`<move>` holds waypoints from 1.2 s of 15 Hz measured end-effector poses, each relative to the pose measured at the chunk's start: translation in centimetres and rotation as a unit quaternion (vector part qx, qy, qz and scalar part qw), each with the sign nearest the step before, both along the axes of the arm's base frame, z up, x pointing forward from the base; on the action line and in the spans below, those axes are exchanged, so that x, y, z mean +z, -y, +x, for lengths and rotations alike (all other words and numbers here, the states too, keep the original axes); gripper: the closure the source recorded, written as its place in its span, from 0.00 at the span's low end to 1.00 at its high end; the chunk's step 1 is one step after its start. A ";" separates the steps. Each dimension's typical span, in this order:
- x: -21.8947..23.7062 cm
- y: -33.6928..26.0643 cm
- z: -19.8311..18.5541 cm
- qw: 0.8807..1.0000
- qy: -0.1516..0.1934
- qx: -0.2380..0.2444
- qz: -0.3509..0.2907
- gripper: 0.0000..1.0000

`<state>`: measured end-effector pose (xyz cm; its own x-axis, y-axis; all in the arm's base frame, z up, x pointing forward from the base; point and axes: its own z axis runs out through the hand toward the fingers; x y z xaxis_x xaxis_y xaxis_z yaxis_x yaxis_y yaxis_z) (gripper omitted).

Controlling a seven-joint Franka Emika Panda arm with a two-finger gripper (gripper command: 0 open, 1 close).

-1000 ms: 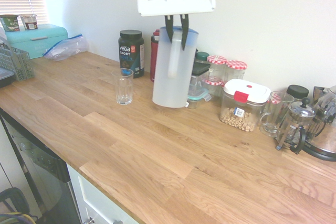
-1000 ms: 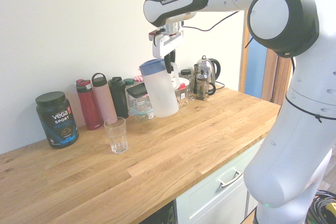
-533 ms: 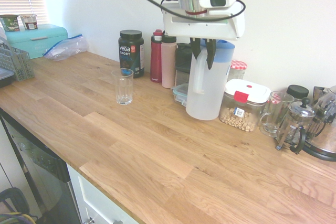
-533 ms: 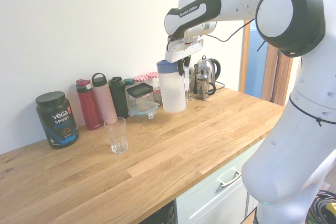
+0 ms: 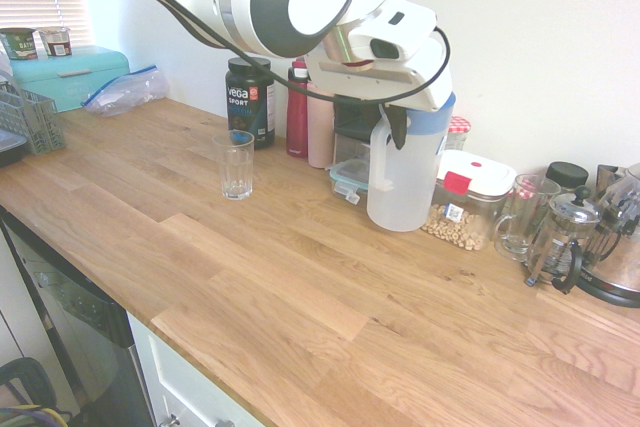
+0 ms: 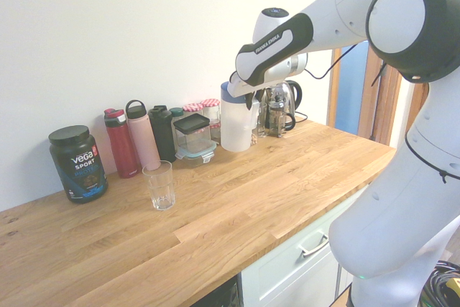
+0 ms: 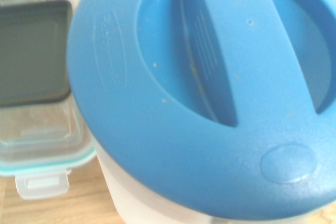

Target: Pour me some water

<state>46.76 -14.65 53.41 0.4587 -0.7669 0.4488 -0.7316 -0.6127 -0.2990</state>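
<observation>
Next, I set the jug free on the bare wood [image 6: 245, 167], a little closer to the front edge of the worktop than the dark-lidded food box.
A tall translucent white jug [image 5: 405, 182] with a blue lid [image 5: 432, 112] stands upright at the back of the wooden worktop, its base on or just above the wood. The water inside it is too faint to make out. My gripper [image 5: 392, 125] comes down from above, shut on the jug's side handle [image 5: 378, 155]; the second exterior view shows the same gripper [image 6: 249, 98] at the jug [image 6: 234, 127]. The wrist view is filled by the blue lid [image 7: 210, 93]. An empty drinking glass [image 5: 237, 164] stands well to the left, apart from the jug.
To the left of the jug stand a black Vega tub [image 5: 249, 99], a red bottle [image 5: 297, 107], a pink bottle [image 5: 320, 119] and a dark-lidded food box [image 7: 31, 61]. To its right are a cereal box [image 5: 465, 202], glass mug [image 5: 520, 217], French press [image 5: 562, 239] and kettle [image 5: 620, 257].
The arm carried the jug to the right, away from the glass, and lowered it beside the cereal box. The grip on the handle stayed shut.
</observation>
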 end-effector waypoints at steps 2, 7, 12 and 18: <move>0.4 -0.4 -0.9 1.000 -0.014 0.003 0.002 1.00; -0.5 -1.1 -2.0 0.999 -0.048 0.005 0.010 1.00; -2.9 -1.6 -2.5 0.998 -0.064 0.010 0.012 1.00; -3.9 -2.1 -3.0 0.998 -0.061 0.017 0.004 0.00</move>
